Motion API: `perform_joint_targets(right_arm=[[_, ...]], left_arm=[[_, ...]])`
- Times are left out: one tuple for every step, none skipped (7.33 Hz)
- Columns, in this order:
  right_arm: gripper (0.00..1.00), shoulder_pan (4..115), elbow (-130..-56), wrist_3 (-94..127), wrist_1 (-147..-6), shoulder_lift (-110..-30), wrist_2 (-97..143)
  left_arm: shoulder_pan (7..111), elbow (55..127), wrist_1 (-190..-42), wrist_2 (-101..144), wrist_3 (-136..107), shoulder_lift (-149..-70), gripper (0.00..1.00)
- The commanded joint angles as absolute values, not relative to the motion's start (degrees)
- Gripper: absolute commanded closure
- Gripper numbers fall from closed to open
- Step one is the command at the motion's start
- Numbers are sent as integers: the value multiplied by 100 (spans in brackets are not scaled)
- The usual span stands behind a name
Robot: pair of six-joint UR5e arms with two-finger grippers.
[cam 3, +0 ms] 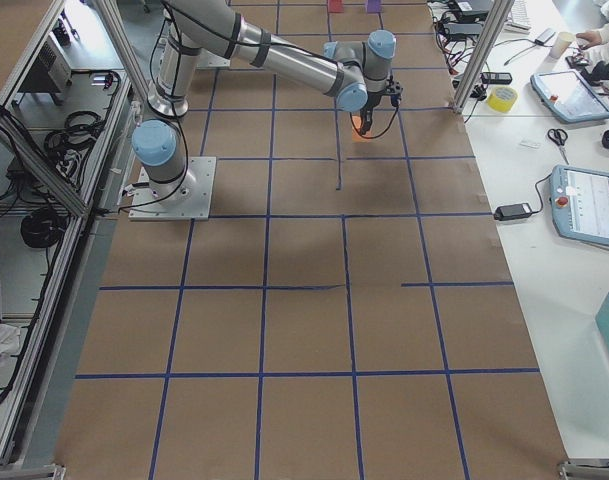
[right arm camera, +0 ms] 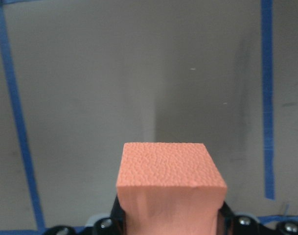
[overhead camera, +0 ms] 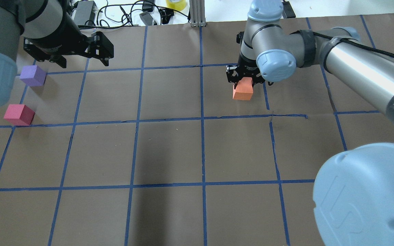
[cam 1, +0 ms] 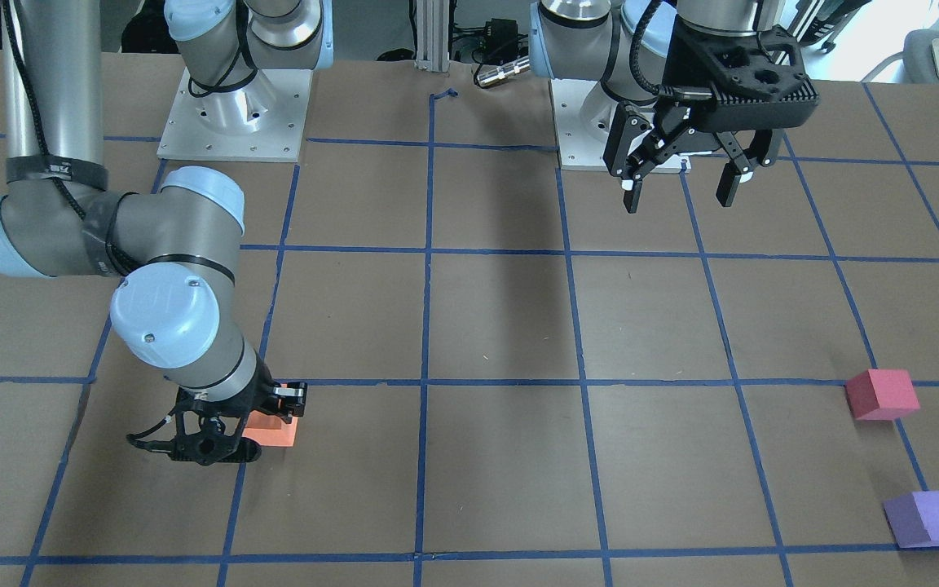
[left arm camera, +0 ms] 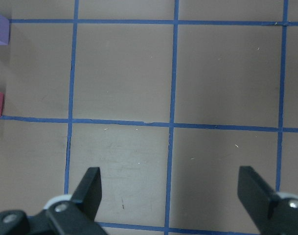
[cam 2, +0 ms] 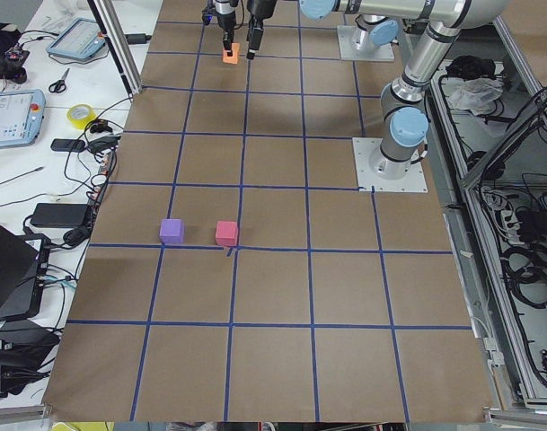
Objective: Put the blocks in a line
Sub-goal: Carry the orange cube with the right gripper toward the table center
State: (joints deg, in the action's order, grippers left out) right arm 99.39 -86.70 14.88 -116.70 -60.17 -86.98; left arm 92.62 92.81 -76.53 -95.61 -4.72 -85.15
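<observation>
Next, I set the orange block down with my right gripper next to the middle tape line, on the red block's side [cam 1: 444,410] [right arm camera: 0,175].
My right gripper [cam 1: 229,436] is shut on the orange block [cam 1: 275,430], low over the table; I cannot tell if the block touches it. The block shows in the overhead view [overhead camera: 243,91] and fills the bottom of the right wrist view [right arm camera: 171,183], hiding the fingers. The red block [cam 1: 883,395] and the purple block [cam 1: 927,518] sit side by side, apart, well in from the table's edge on my left side, also in the overhead view, red [overhead camera: 19,114] and purple [overhead camera: 33,75]. My left gripper [cam 1: 677,191] is open and empty, raised above the table, away from both.
The brown table carries a blue tape grid [overhead camera: 202,118]. The arm bases [cam 1: 235,114] stand at the robot's edge. Cables and a yellow tape roll [overhead camera: 176,3] lie beyond the far edge. Tablets and tools sit on a side bench [cam 3: 584,200].
</observation>
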Motion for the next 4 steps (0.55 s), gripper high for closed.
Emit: perform_joint_targets(right_arm=[[99, 10841, -7940, 2833, -11305, -5549, -8631], [99, 11081, -7858, 3013, -11303, -5459, -8640], [99, 11144, -7866, 3302, -11311, -5423, -8631], [99, 11153, -7901, 3279, -11320, -5327, -8657]], left_arm=[[9246, 9281, -7646, -9554, -457, -8534, 0], [9220, 9281, -7646, -9562, -448, -8517, 0], [9246, 9281, -7646, -9571, -457, -8508, 0], [9246, 9281, -7655, -9571, -448, -8499, 0]])
